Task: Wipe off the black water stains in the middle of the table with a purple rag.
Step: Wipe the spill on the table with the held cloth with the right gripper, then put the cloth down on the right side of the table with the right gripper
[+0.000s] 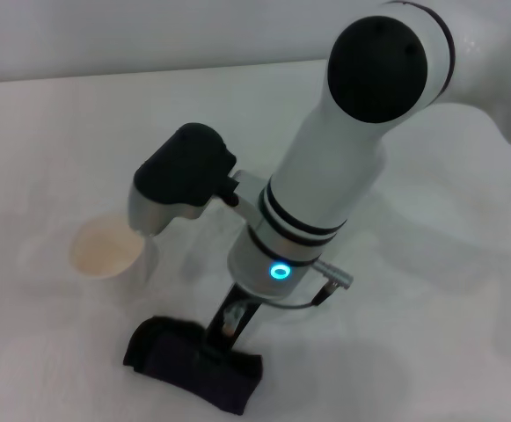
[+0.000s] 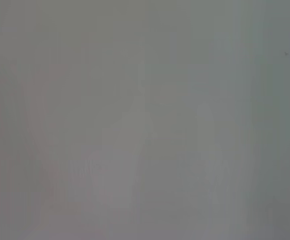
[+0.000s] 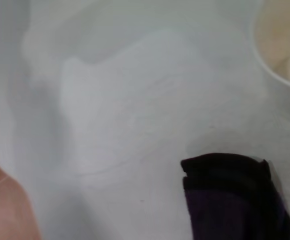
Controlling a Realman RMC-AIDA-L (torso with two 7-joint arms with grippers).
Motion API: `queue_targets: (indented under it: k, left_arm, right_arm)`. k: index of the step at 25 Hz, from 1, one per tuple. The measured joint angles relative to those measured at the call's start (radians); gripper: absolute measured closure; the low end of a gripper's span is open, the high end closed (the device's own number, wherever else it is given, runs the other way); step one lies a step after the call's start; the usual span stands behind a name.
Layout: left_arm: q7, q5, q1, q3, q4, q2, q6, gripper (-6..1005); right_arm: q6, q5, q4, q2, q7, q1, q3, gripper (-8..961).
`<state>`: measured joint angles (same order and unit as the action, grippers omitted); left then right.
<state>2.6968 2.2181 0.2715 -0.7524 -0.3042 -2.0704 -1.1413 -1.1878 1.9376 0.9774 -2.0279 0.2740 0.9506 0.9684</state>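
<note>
Next, my right gripper sets the purple rag down on the bare table (image 1: 434,206) next to my forearm, well away from the cup.
The purple rag (image 1: 189,365) lies on the white table (image 1: 431,334) at the near middle. My right gripper (image 1: 213,347) reaches down from the right and its narrow dark fingers (image 1: 226,318) meet the rag's far edge, closed together on the cloth. The rag also shows in the right wrist view (image 3: 234,200), flat on the table (image 3: 135,100). No black water stains show in any view; whether they lie under the rag or the arm I cannot tell. The left gripper is out of view; the left wrist view shows only plain grey.
A white paper cup (image 1: 105,248) stands upright to the left of the right wrist, just beyond the rag; its rim shows in the right wrist view (image 3: 282,45). The bulky right forearm (image 1: 343,176) spans the middle of the table.
</note>
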Motion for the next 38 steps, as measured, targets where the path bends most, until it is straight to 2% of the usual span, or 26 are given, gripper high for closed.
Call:
queue_targets:
  k: [5,9,17,26,38]
  left_arm:
    - [0.0,0.0,-0.003,0.001,0.002,0.0,0.0,120]
    - [0.0,0.0,-0.007,0.001,0.002,0.0,0.0,120]
    - [0.0,0.0,-0.005,0.001,0.001,0.0,0.023,120]
    - [0.0,0.007,0.001,0.001,-0.001,0.001,0.027,121]
    - [0.0,0.008,0.028,0.001,-0.001,0.001,0.038,119]
  right_arm:
    - [0.032,0.091,-0.072,0.001,-0.046,0.002,0.022,850]
    - [0.037,0.201,-0.1,0.003,-0.077,-0.009,0.089,850]
    - [-0.053,0.477,-0.038,0.01,-0.123,-0.061,0.28,851]
    - [-0.191,0.697,0.024,0.014,-0.135,-0.127,0.453,853]
    - [-0.232,0.847,0.047,0.022,-0.086,-0.219,0.642,807]
